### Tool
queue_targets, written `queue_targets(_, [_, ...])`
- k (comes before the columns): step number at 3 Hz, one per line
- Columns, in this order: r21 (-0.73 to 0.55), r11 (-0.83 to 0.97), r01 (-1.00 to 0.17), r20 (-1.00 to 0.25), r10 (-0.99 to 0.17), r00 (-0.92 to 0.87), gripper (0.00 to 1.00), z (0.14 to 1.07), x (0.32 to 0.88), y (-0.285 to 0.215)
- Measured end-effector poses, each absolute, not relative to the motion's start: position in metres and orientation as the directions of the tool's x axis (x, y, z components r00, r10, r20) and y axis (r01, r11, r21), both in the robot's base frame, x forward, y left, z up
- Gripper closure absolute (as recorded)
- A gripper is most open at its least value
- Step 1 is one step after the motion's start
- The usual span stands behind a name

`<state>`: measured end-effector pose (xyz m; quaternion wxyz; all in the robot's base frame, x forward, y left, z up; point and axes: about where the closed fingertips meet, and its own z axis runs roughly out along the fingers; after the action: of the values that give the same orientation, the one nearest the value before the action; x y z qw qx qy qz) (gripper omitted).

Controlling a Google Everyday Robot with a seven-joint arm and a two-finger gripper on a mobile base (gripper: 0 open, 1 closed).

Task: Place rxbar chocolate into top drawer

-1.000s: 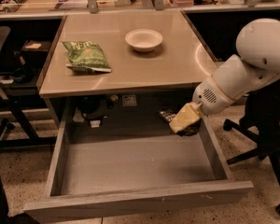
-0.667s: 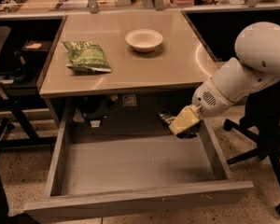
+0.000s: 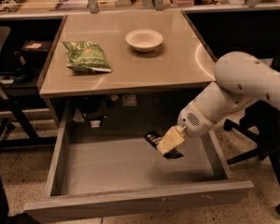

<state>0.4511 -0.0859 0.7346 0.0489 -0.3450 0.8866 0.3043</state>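
Note:
My gripper is holding the rxbar chocolate, and I will let go of it on the middle of the top drawer's bare grey bottom (image 3: pixel 142 158). The bar is now a little above the drawer bottom.
The top drawer (image 3: pixel 130 200) is pulled open below the table, and its grey bottom is bare. My gripper (image 3: pixel 170 141) reaches in from the right and hangs over the drawer's back right part. It is shut on the rxbar chocolate (image 3: pixel 153 138), a small black-wrapped bar that sticks out on both sides of the yellowish fingers (image 3: pixel 172 136). The bar is held a little above the drawer bottom. My white arm (image 3: pixel 242 87) hides part of the drawer's right wall.
On the table (image 3: pixel 177 64) lie a green chip bag (image 3: pixel 86 56) at the left and a white bowl (image 3: pixel 144 39) at the back middle. An office chair base (image 3: pixel 266 148) stands to the right of the drawer. Cables and a dark shelf are at the left.
My gripper has moved left and down with the bar, further into the drawer.

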Motion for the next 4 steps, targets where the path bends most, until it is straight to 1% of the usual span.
queue_targets(1, [0.539, 0.562, -0.628, -0.277, -0.586, -0.762, 1.0, 0.706, 0.453, -0.071])
queue_targets(3, [0.554, 0.55, -0.625, -0.264, -0.596, -0.758, 1.0, 0.668, 0.475, -0.046])
queue_targets(4, [0.554, 0.544, -0.631, -0.259, -0.608, -0.751, 1.0, 0.654, 0.468, -0.033])
